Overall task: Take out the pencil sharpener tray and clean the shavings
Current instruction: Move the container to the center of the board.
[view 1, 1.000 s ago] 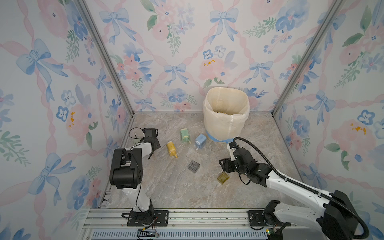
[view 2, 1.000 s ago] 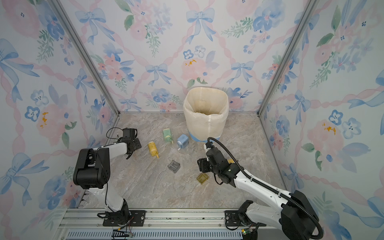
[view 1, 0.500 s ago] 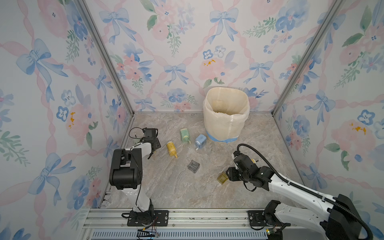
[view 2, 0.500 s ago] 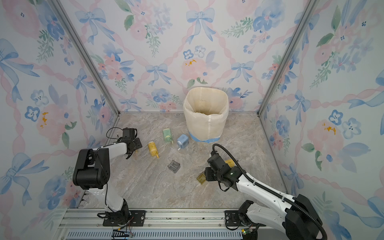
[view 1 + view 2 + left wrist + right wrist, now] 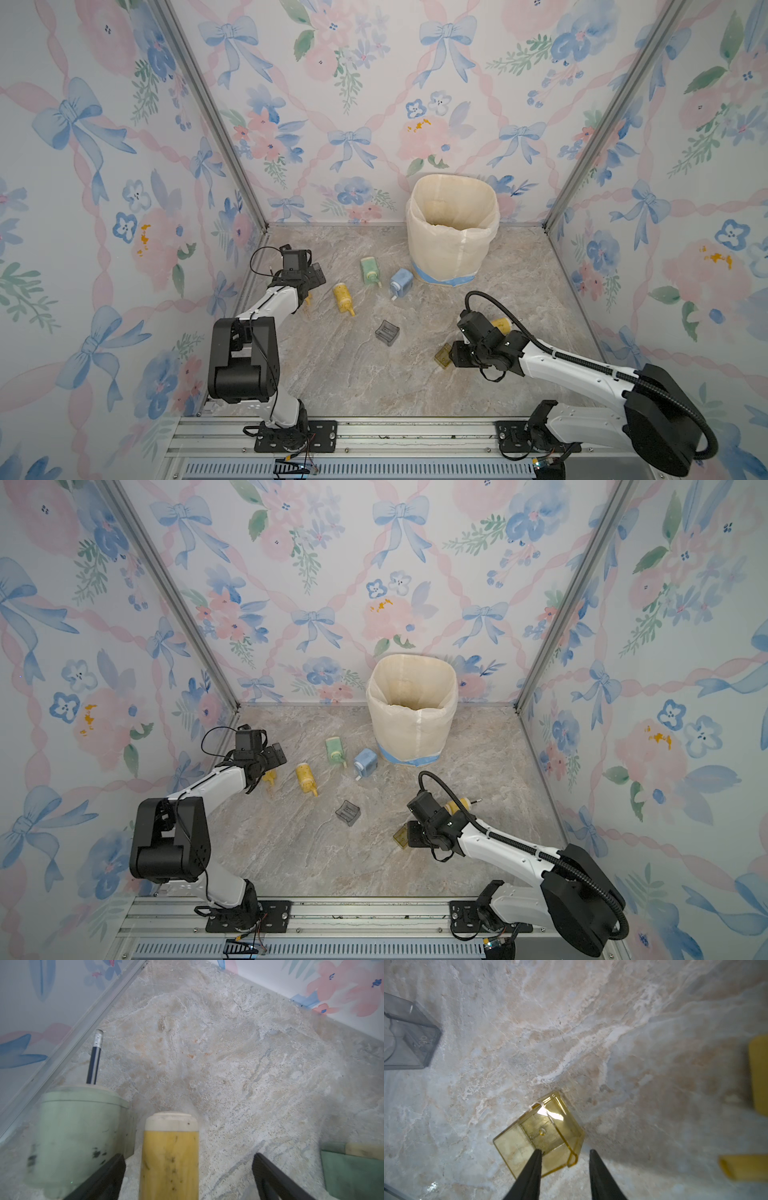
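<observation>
I need to next move my left gripper to the body of the yellow sharpener (image 5: 343, 297) beside the green sharpener near the bin, and close it there.
A clear yellow sharpener tray (image 5: 542, 1136) lies on the marble floor, its open side toward my right wrist camera. My right gripper (image 5: 565, 1151) is open narrowly, one finger over the tray's rim and the other just clear of its corner. In both top views that gripper (image 5: 453, 357) (image 5: 409, 835) sits low beside the tray (image 5: 443, 356) (image 5: 401, 836). My left gripper (image 5: 188, 1158) (image 5: 307, 276) stands wide open around a yellow sharpener (image 5: 169, 1157) without touching it. Shavings are out of view.
A grey clear tray (image 5: 387, 332) lies mid-floor. Yellow (image 5: 344, 298), green (image 5: 370, 270) and blue (image 5: 401, 282) sharpeners lie before the bag-lined bin (image 5: 415, 216). Another yellow sharpener (image 5: 500, 322) lies behind the right arm. A pale green sharpener (image 5: 79, 1130) holding a pencil (image 5: 94, 1059) is near the left wall.
My left gripper has opened wide off the yellow sharpener. My right gripper has dropped toward the front, down to the yellow tray, and its jaws have narrowed around the tray's rim.
</observation>
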Tool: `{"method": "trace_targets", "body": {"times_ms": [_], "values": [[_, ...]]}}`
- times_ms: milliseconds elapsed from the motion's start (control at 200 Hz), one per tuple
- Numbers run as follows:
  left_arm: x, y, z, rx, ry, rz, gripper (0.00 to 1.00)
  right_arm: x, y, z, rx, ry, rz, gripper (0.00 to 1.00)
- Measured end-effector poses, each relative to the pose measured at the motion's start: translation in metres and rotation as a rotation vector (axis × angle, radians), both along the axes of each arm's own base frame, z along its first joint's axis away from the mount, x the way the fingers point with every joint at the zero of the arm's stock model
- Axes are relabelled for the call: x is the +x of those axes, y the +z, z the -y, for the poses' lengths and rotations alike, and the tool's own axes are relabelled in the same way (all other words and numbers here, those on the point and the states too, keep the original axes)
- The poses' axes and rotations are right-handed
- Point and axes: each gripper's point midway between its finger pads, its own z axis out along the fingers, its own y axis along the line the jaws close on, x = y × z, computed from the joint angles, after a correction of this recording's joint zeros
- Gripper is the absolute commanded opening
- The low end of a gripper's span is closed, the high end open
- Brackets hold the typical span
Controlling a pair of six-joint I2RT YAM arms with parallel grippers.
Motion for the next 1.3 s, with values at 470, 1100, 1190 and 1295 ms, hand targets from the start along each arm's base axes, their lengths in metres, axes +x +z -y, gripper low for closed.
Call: {"method": "trace_targets", "body": {"times_ms": [470,1100,1190,1295], "values": [[-0.015,0.071,0.071,0.025,-0.221,0.135,0.98,0.026,-0.012,-0.035,-0.055,0.07,0.013,0.21],[-0.05,0.069,0.131,0.057,-0.413,0.132,0.98,0.063,0.023,-0.119,-0.03,0.236,0.132,0.49],[-0.051,0.068,0.131,0.066,-0.42,0.129,0.98,0.063,0.034,-0.128,-0.028,0.26,0.15,0.51],[-0.051,0.067,0.13,0.065,-0.424,0.123,0.98,0.065,0.048,-0.148,-0.015,0.294,0.176,0.51]]}}
